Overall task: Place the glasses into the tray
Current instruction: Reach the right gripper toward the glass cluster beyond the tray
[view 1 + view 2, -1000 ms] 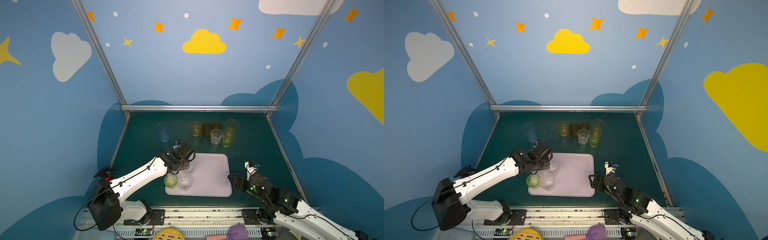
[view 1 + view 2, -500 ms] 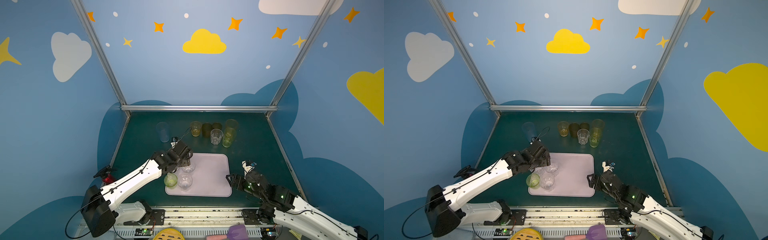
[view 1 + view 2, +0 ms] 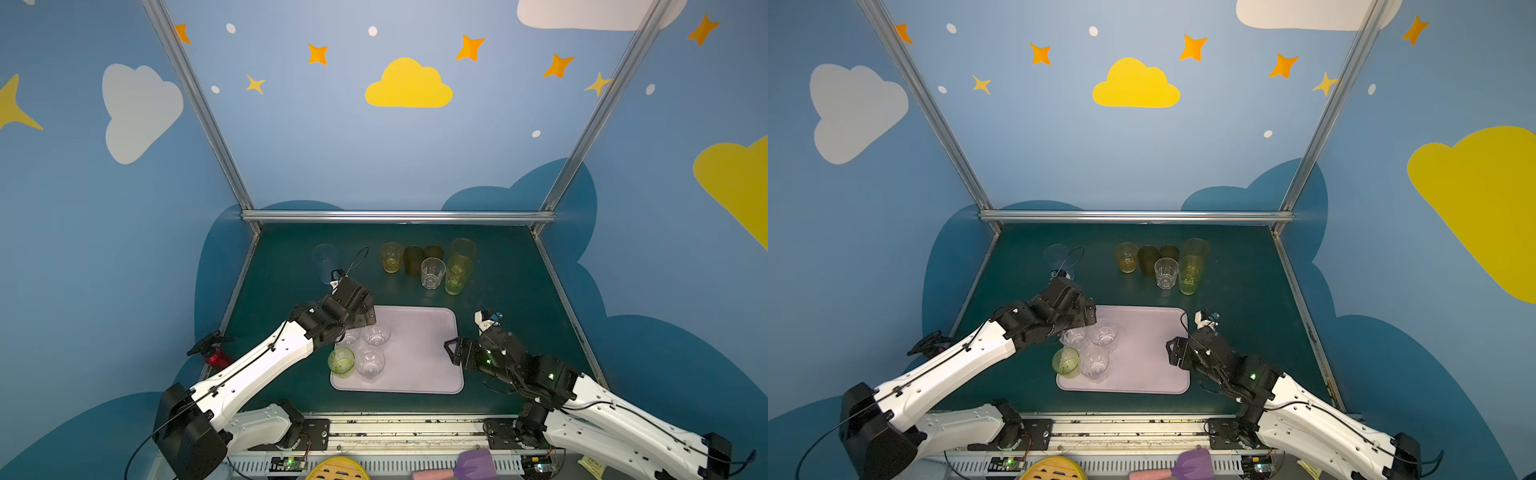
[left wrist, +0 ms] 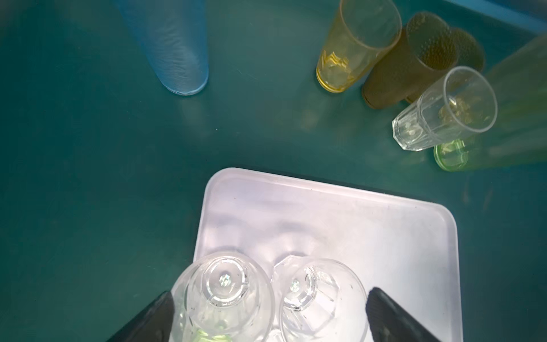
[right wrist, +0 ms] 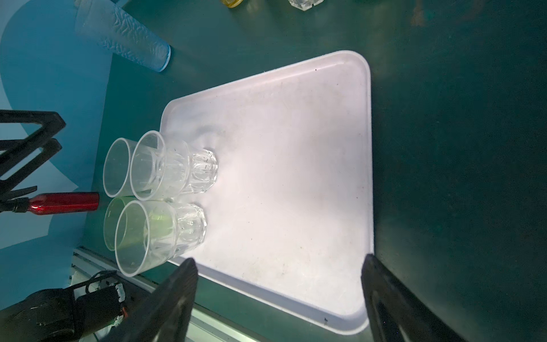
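The robot's right gripper should next move to the clear glass in front of the brown glasses and grab the clear glass's rim (image 3: 422,264).
The pale lilac tray (image 3: 419,357) (image 3: 1142,361) lies mid-table. At its left end stand three clear glasses (image 3: 370,363) (image 3: 377,334) (image 3: 350,337) and a green glass (image 3: 341,360). My left gripper (image 3: 360,323) (image 4: 269,297) hovers open over the two far clear glasses (image 4: 225,293) (image 4: 319,296), which show between its spread fingers. Several more glasses stand at the back: pale blue (image 3: 324,259), yellow (image 3: 391,257), brown (image 3: 413,259), clear (image 3: 432,273), yellow-green (image 3: 457,274), amber (image 3: 463,248). My right gripper (image 3: 452,352) (image 5: 279,262) is open and empty at the tray's right edge (image 5: 340,322).
A red bottle with a black spray head stands at the table's left edge. A metal rail (image 3: 395,216) closes the back, and slanted side rails bound the green table (image 3: 511,291). A cable loop (image 3: 357,259) sticks up from the left wrist.
The left jaws have spread wide and let go of a clear glass on the tray, and the gripper has drawn up and back a little. The right gripper has edged slightly toward the tray.
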Action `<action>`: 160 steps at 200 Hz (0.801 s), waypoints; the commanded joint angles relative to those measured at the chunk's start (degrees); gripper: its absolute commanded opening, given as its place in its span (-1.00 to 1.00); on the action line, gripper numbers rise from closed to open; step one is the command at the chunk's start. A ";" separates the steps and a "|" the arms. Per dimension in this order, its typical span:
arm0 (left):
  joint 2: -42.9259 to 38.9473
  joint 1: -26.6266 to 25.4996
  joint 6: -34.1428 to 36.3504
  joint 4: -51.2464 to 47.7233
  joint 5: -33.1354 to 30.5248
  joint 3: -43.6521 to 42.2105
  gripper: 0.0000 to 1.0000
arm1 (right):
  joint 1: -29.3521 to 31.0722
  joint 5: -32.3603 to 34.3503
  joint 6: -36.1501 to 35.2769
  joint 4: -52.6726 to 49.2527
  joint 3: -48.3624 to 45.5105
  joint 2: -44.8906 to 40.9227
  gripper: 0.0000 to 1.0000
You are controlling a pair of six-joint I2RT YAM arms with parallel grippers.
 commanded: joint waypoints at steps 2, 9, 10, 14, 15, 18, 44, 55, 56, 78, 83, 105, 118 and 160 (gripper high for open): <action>-3.35 1.61 0.28 0.39 0.76 -1.95 1.00 | -0.64 -1.07 -2.42 1.78 2.96 3.24 0.72; -4.50 2.06 0.11 0.55 0.92 -2.66 0.99 | -0.87 -1.47 -2.95 2.22 3.69 4.44 0.72; -4.67 2.10 0.11 0.57 0.94 -2.77 0.99 | -0.90 -1.62 -3.01 2.24 3.71 4.61 0.72; -5.38 2.38 0.06 0.59 0.96 -3.14 0.99 | -1.08 -1.87 -3.42 2.44 3.65 5.45 0.72; -5.55 2.48 0.04 0.64 0.96 -3.23 0.99 | -1.09 -1.95 -3.55 2.52 3.65 5.64 0.71; -6.06 2.63 -0.08 0.72 0.99 -3.56 0.99 | -1.25 -2.16 -3.92 2.60 5.05 6.24 0.71; -10.90 3.87 -0.24 2.57 1.47 -6.78 0.99 | -3.14 -3.98 -7.58 2.61 9.83 12.02 0.71; -12.73 4.31 -0.36 3.58 2.11 -8.25 0.99 | -4.79 -5.23 -8.98 2.11 12.18 14.83 0.71; -12.88 4.41 -0.35 3.67 2.24 -8.38 1.00 | -4.93 -5.39 -9.10 2.06 12.40 15.12 0.71; -15.39 4.90 -0.03 4.17 2.91 -10.12 0.99 | -9.13 -10.16 -13.23 1.83 17.49 21.70 0.71; -15.74 4.95 -0.07 3.96 2.74 -10.37 0.99 | -9.88 -11.12 -14.36 1.46 19.14 23.07 0.71; -16.62 5.31 -0.08 3.32 3.05 -10.85 0.99 | -12.62 -14.25 -19.05 -1.88 26.71 31.13 0.70; -16.67 5.40 -0.25 3.32 3.85 -10.96 1.00 | -13.94 -15.94 -21.95 -4.30 31.47 35.75 0.67; -16.24 5.57 -0.92 5.55 10.89 -10.24 0.99 | -16.25 -16.65 -28.52 -9.62 44.01 47.60 0.62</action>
